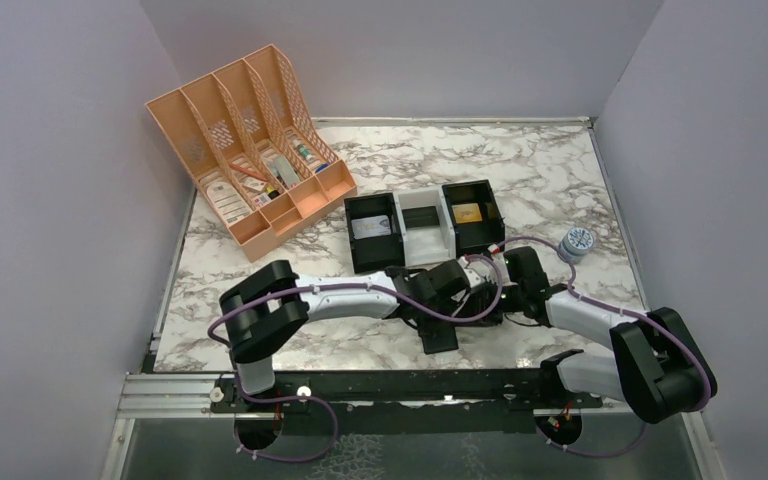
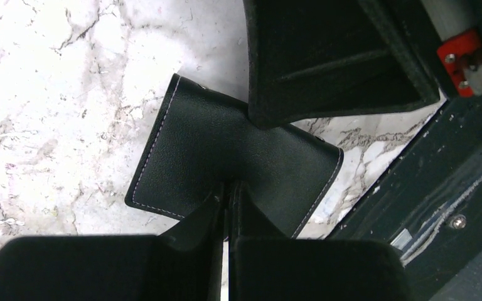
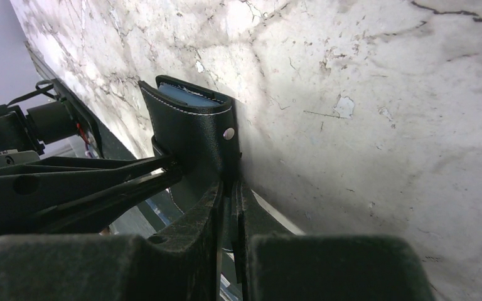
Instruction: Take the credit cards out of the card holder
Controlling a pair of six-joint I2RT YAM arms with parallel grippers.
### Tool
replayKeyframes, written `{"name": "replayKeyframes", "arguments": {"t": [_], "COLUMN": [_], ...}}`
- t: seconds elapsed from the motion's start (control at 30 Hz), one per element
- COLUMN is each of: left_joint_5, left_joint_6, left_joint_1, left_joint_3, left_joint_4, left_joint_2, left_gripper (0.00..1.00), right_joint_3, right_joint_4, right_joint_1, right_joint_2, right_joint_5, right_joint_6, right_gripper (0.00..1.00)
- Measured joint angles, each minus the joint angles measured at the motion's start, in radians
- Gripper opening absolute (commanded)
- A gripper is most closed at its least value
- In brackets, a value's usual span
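The card holder is lying folded shut with my left gripper against its outer side, so next my left gripper takes the card holder's strap (image 3: pixel 157 147) and pulls the cover open first.
The black card holder (image 1: pixel 440 336) lies on the marble near the table's front edge, between my two grippers. In the left wrist view its stitched outer face (image 2: pixel 188 157) fills the middle, and my left gripper (image 2: pixel 229 188) is shut with its tips at the strap on the open edge. The right gripper (image 3: pixel 231 188) is shut on the holder's lower edge, just below the snap stud on the holder (image 3: pixel 191 125). A strip of blue lining shows at the top. The credit cards are in the tray.
A black-and-white three-compartment tray (image 1: pixel 423 196) stands behind the grippers, with a grey card in its left bin and a gold one in its right bin. An orange file rack (image 1: pixel 245 150) is at the back left. A small round roll (image 1: pixel 577 241) lies to the right.
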State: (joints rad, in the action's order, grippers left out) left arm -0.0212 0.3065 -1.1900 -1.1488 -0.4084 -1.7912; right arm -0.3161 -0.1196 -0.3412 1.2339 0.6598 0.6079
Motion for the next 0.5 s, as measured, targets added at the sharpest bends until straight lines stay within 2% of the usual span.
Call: {"name": "replayKeyframes", "arguments": {"t": [0.43, 0.5], "left_joint_5": [-0.089, -0.089], "left_joint_6": [0.002, 0.002], "left_joint_1": [0.026, 0.026], "left_joint_3": [0.152, 0.162], "left_joint_4": [0.032, 0.032], "left_joint_2": [0.125, 0.127], "left_gripper": [0.0, 0.15], "right_joint_3": [0.0, 0.0], "right_joint_4": [0.0, 0.0], "right_joint_1": [0.0, 0.0], "right_joint_2": [0.001, 0.001], "right_joint_5": [-0.014, -0.015], "right_joint_6": [0.001, 0.001], "right_gripper": [0.09, 0.09]}}
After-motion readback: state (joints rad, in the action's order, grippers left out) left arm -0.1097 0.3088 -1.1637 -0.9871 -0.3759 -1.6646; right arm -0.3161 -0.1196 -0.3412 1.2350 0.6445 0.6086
